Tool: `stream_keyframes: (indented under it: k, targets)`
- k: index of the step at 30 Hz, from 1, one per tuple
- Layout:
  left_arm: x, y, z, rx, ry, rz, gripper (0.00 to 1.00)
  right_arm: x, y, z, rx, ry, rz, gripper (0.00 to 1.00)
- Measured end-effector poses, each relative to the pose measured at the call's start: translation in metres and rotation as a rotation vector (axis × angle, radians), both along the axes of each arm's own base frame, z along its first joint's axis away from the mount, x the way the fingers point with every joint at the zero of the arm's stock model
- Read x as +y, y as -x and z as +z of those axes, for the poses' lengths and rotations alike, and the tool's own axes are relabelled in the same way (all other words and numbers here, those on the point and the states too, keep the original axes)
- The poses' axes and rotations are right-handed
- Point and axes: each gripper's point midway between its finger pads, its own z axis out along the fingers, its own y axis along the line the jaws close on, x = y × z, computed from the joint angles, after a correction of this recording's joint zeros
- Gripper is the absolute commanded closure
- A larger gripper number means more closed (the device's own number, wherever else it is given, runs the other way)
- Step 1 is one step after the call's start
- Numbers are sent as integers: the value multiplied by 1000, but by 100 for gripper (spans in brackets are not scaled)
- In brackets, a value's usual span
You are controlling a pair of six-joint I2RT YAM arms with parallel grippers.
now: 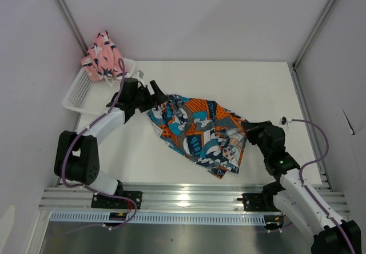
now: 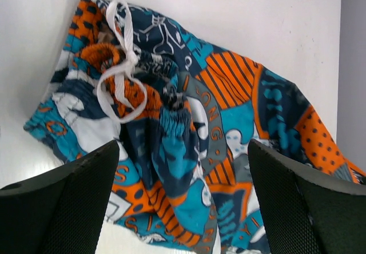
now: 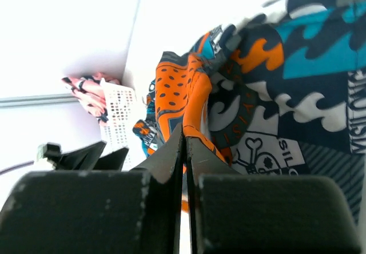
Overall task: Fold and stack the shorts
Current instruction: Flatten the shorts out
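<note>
The waistband is bunched up next to the drawstring, so next my left gripper pinches its blue fold (image 2: pixel 175 124) and pulls it toward the rail while my right gripper holds the orange fold.
The printed shorts (image 1: pixel 197 131) lie crumpled in the middle of the table, blue, orange, white and grey. Their waistband with a white drawstring (image 2: pixel 120 71) shows in the left wrist view. My left gripper (image 1: pixel 157 94) hovers open over that upper left end, and its fingers (image 2: pixel 68 208) straddle the cloth without touching it. My right gripper (image 1: pixel 249 129) is shut on the right edge of these shorts and pinches an orange fold (image 3: pixel 191 105). The pink shorts (image 1: pixel 103 56) with navy-and-white shapes sit bunched in the far left corner, on the basket.
A white mesh basket (image 1: pixel 80 91) stands at the far left against the wall, under the pink shorts (image 3: pixel 86 91). White walls and metal frame posts close in the table on three sides. An aluminium rail (image 1: pixel 183 199) runs along the near edge.
</note>
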Motion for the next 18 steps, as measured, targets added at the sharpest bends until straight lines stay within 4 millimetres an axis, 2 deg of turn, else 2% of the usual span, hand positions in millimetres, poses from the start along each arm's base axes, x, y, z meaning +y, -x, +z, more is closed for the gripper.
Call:
stream_keyframes:
  k: [2,3,6,9,11,14,18]
  targets:
    - [-3,-8,-3,4,1,-11,9,-6,1,4,-8,13,8,100]
    - [-5,-11,-5,7,2,-15,19,-8,2,2,0,21,16,100]
    - [-10,-15,-11,23,14,-36,34,-10,4,-12,45,40,50,100]
    - [-16,-17,-18,31,31,-63,37,-6,6,-32,110,56,107,100]
    - [-21,-16,-21,34,39,-80,33,-3,6,-42,142,62,144,100]
    - [-29,-16,-22,24,46,-105,14,1,6,-51,166,72,188,100]
    - [-44,-12,-26,23,45,-139,11,2,4,-56,172,81,222,100]
